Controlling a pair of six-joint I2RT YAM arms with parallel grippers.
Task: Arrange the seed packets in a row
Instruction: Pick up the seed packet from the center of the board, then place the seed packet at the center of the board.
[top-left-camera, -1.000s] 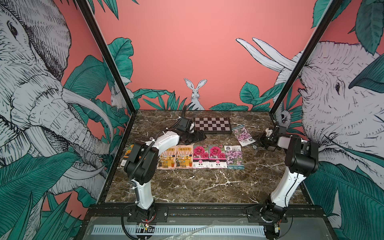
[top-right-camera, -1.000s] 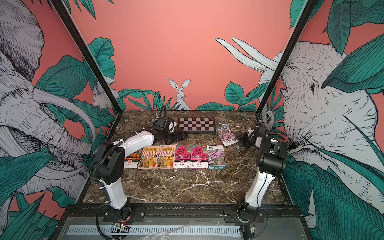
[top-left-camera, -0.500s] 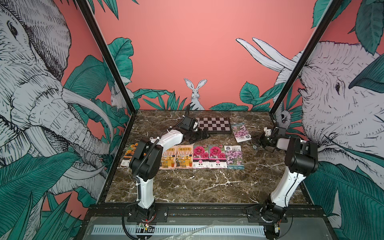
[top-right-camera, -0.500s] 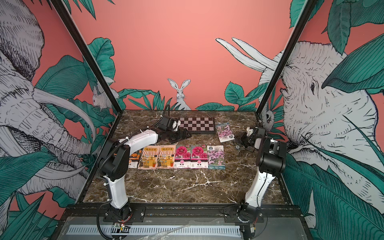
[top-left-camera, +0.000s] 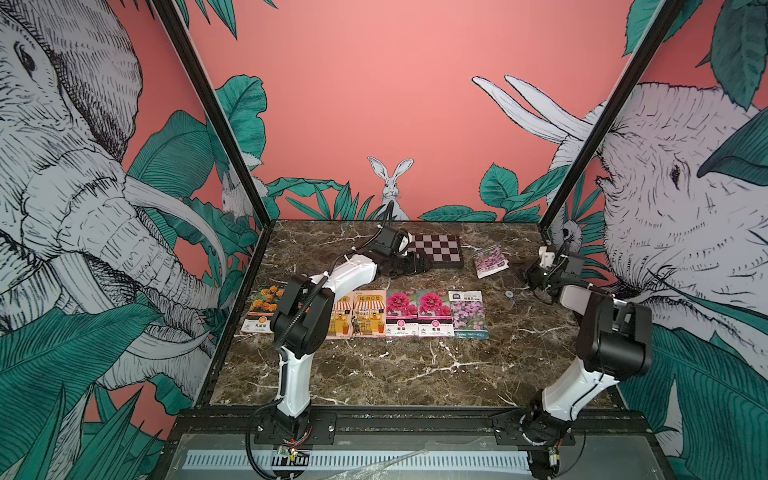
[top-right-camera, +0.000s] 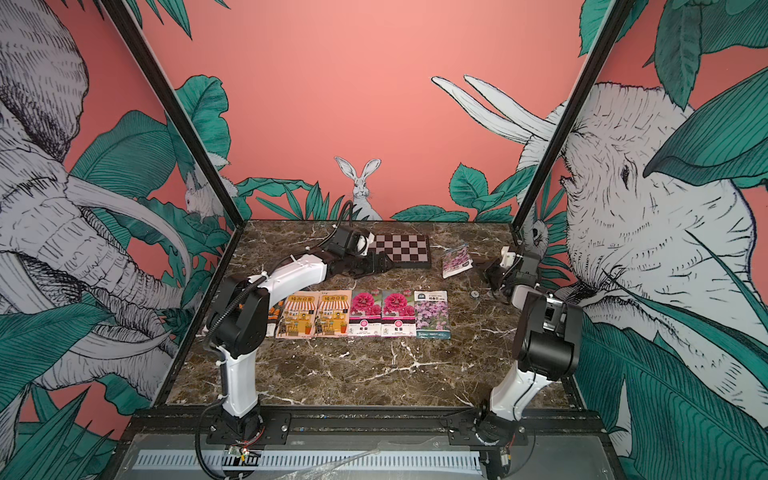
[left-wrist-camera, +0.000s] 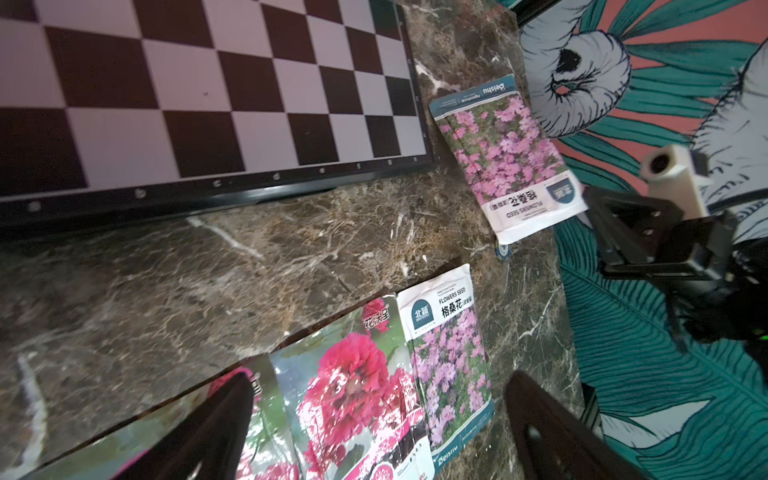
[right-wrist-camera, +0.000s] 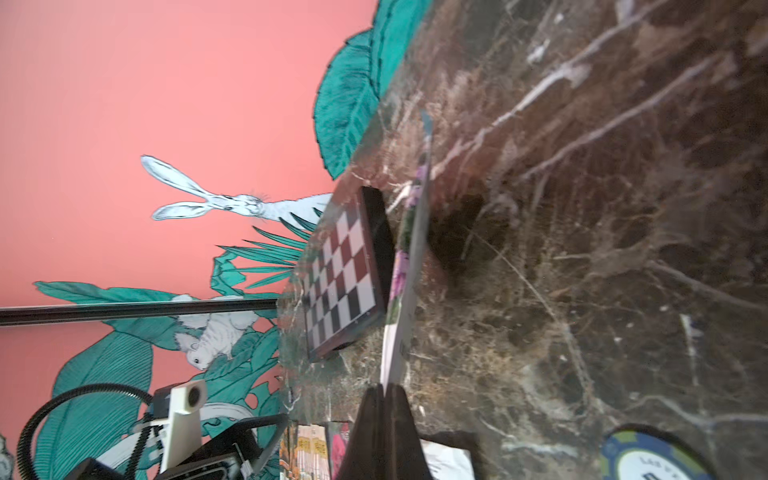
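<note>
My left gripper is to head next for the white label end (top-left-camera: 491, 272) (left-wrist-camera: 528, 214) of the second lilac packet beside the chequered board, and it should close there.
Several seed packets lie side by side in a row mid-table: marigold (top-left-camera: 262, 309), two shop-front packets (top-left-camera: 368, 318), two magenta ones (top-left-camera: 417, 318) and a lilac packet (top-left-camera: 468, 313). A second lilac packet (top-left-camera: 490, 259) (top-right-camera: 456, 259) sits apart at the back right, next to the board. My right gripper (right-wrist-camera: 384, 388) (top-left-camera: 519, 266) is shut on this packet's edge (right-wrist-camera: 409, 257), which stands lifted off the marble on that side. My left gripper (left-wrist-camera: 378, 382) (top-left-camera: 417, 264) is open and holds nothing, hovering beyond the row's magenta (left-wrist-camera: 353, 386) and lilac (left-wrist-camera: 451, 365) packets.
A chequered board (top-left-camera: 434, 249) (left-wrist-camera: 187, 83) lies at the back centre, right by the left gripper. A small round chip (top-left-camera: 509, 294) (right-wrist-camera: 648, 457) rests on the marble near the right arm. Printed walls close in on three sides.
The right jaws have shut on the loose lilac packet's edge. The left arm has swung to the right along the front of the chequered board, still open.
</note>
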